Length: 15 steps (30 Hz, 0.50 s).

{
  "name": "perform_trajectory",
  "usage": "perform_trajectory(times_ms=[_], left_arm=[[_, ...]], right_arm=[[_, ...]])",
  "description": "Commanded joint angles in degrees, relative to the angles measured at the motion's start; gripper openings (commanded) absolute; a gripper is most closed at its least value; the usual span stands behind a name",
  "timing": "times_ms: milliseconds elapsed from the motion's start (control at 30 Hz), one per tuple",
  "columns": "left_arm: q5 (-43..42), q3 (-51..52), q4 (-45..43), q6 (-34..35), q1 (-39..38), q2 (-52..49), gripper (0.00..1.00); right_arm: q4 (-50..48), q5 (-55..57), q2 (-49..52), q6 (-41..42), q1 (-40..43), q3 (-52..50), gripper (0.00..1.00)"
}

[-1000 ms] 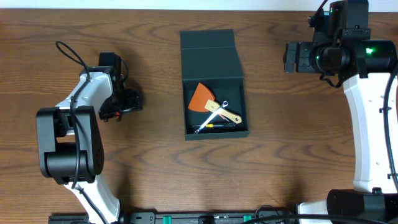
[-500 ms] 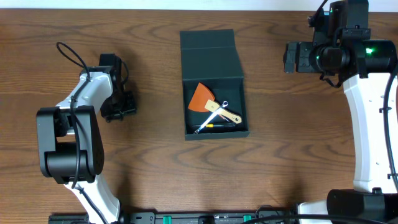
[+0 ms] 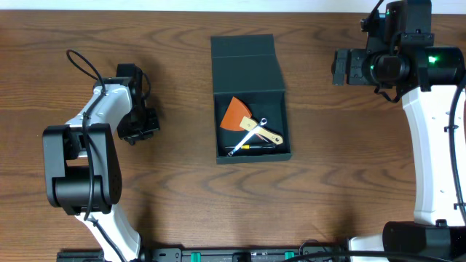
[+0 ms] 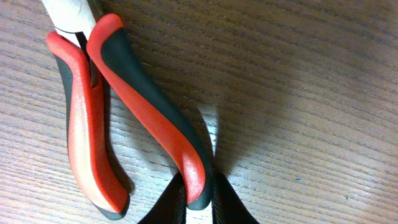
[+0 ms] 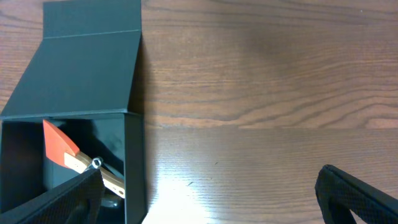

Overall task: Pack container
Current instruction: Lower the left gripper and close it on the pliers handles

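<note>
My left gripper is to put down the pliers next. It will let go of them on top of the screwdriver in the container (image 3: 261, 144), beside the scraper's wooden handle.
The container (image 3: 279, 116) is a dark square box standing open at the table's middle, its flap lid (image 3: 245, 62) laid back on the far side. Inside lie an orange scraper (image 3: 234, 113) with a wooden handle, a small wrench and a screwdriver. Red-and-black pliers (image 4: 143, 106) lie on the wood at the left. My left gripper (image 4: 199, 202) is down on the table, shut on the tip of one pliers handle. In the overhead view the left gripper (image 3: 138, 128) hides the pliers. My right gripper (image 3: 338, 67) hangs open to the container's right, holding nothing; its fingers (image 5: 53, 199) frame the box's corner (image 5: 134, 162).
Bare brown wooden table (image 3: 328, 182) surrounds the box. The left arm's base (image 3: 80, 171) stands at the front left and the right arm's white link (image 3: 429, 145) runs along the right edge.
My left gripper's jaws have closed onto the pliers handle and the wrist has hardly moved. The right arm and the container's contents have not moved.
</note>
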<state>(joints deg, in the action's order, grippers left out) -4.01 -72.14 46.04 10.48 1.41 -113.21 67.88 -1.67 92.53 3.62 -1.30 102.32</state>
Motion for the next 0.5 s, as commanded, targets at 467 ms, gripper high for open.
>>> perform_trajectory(times_ms=[467], left_arm=[[-0.09, 0.76, -1.11, -0.02, 0.13, -3.17, 0.12]], right_arm=[[0.09, 0.17, 0.15, -0.72, 0.57, 0.15, 0.99]])
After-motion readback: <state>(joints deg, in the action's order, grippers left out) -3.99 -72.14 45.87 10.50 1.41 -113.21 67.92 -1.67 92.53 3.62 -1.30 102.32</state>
